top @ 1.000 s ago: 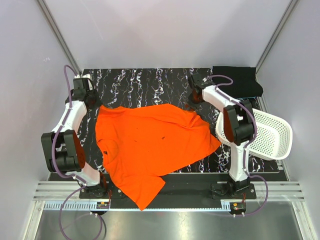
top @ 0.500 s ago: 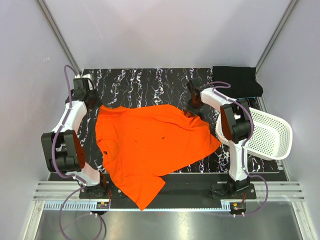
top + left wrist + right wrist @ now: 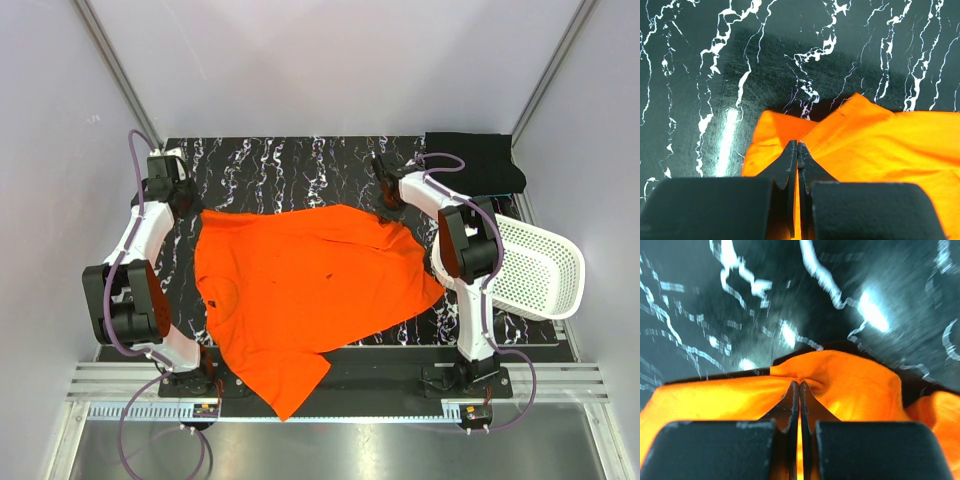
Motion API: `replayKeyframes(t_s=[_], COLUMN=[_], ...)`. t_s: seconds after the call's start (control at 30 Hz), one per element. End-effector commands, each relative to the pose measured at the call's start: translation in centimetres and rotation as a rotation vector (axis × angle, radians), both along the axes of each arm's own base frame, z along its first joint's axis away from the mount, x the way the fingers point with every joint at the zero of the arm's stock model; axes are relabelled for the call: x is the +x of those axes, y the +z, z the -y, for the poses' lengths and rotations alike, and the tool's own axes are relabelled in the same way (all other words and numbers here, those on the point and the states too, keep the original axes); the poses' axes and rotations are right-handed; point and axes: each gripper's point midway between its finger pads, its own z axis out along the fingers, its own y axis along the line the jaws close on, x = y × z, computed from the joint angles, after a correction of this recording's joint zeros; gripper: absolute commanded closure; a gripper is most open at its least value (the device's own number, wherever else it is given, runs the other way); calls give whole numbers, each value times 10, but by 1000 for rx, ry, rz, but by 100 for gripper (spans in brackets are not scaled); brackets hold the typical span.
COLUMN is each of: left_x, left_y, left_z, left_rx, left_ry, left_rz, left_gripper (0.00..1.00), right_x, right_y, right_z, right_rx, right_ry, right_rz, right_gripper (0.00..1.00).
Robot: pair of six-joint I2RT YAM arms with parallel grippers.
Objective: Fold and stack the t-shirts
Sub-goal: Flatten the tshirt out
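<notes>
My right gripper is pinching the orange t-shirt near its far edge [image 3: 777, 373] and the cloth beside it is still bunched, so it should pull outward next to smooth that part before it opens.
The orange t-shirt [image 3: 300, 285] lies spread over the black marbled table [image 3: 280, 170], one sleeve hanging over the near edge. My left gripper [image 3: 196, 212] is shut on its far left corner; in the left wrist view the jaws [image 3: 797, 145] pinch a fold of orange cloth [image 3: 880, 135]. My right gripper [image 3: 388, 212] is shut on the far right corner, its jaws [image 3: 800, 385] clamping bunched orange fabric [image 3: 850, 385]. The black t-shirt [image 3: 478, 160] lies folded at the far right corner of the table.
A white perforated basket [image 3: 540, 270] sits tilted off the table's right edge, behind the right arm. Grey walls close in on both sides and the back. A metal rail [image 3: 320, 385] runs along the near edge by the arm bases.
The right gripper moved down onto the shirt's far right corner and closed on it. That corner has been drawn slightly back and outward. The left gripper kept its grip and barely moved.
</notes>
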Motion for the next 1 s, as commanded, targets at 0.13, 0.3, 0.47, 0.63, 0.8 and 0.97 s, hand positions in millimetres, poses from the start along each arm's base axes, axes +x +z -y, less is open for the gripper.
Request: replayKeyframes(t_s=[0.13,0.3,0.47,0.63,0.8,0.97], left_x=[2,0,1,3,3,5], left_y=[13,8,5,5,5,9], left_z=[-10,-14,-14,-11,-12,-2], left_rx=[49,71,67,51,51,16], left_ry=[37,48,53,47,47,10], left_rz=[33,14,5,7,5,10], left_gripper=[100,100,100,100,100,100], right_x=[48,63,81,91,95,89], right_y=[45,51,68,71,70,62], right_z=[31,36,41,40,25,0], right_rx=[-116,-104,-74,-53,17,108], right_ry=[-138,-176,-177,-173,-124,-11], right_rz=[211,261,333,343,327,277], right_gripper=[100,100,91,71,68,68])
